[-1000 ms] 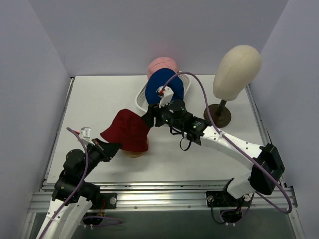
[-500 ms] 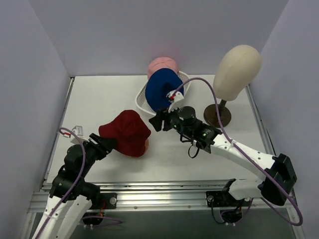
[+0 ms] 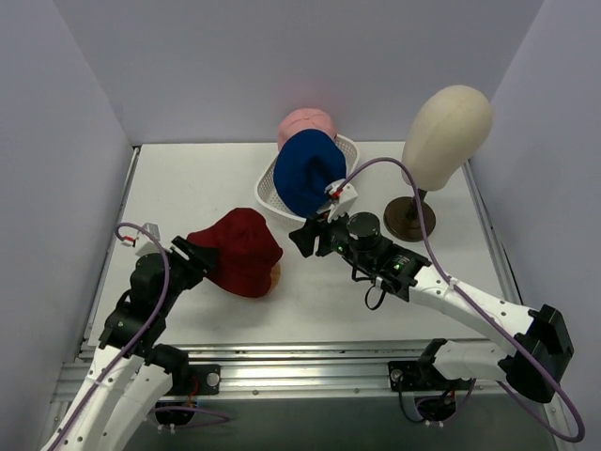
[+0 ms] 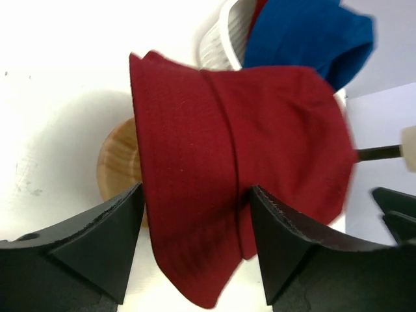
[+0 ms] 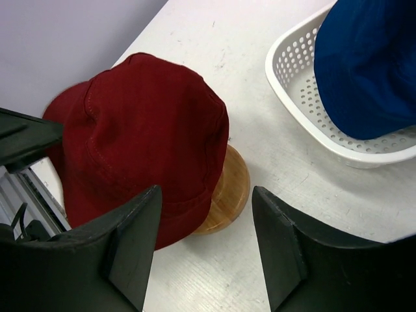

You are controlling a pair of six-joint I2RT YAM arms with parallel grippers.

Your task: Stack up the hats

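The robot's right gripper should close on the edge (image 3: 334,171) of the royal-blue hat in the white basket, on the side that faces the cream mannequin head.
A dark red hat (image 3: 239,252) sits draped over a round wooden stand (image 3: 273,273) left of centre. My left gripper (image 3: 192,258) is open at its left edge; in the left wrist view the hat's brim (image 4: 195,260) lies between the spread fingers (image 4: 97,240), unpinched. My right gripper (image 3: 305,240) is open and empty just right of the hat, apart from it. A royal-blue hat (image 3: 308,174) rests in the white basket (image 3: 268,193), with a pale pink cap (image 3: 305,122) behind it.
A cream mannequin head (image 3: 447,136) on a brown stand (image 3: 410,218) rises at the back right, close to my right arm. The basket's perforated wall (image 5: 292,91) is just beyond the wooden stand (image 5: 231,188). Walls enclose the table on three sides.
My left gripper has opened, let go of the red hat's brim and pulled back left. The right gripper has drawn away to the right. The hat now rests on the wooden stand.
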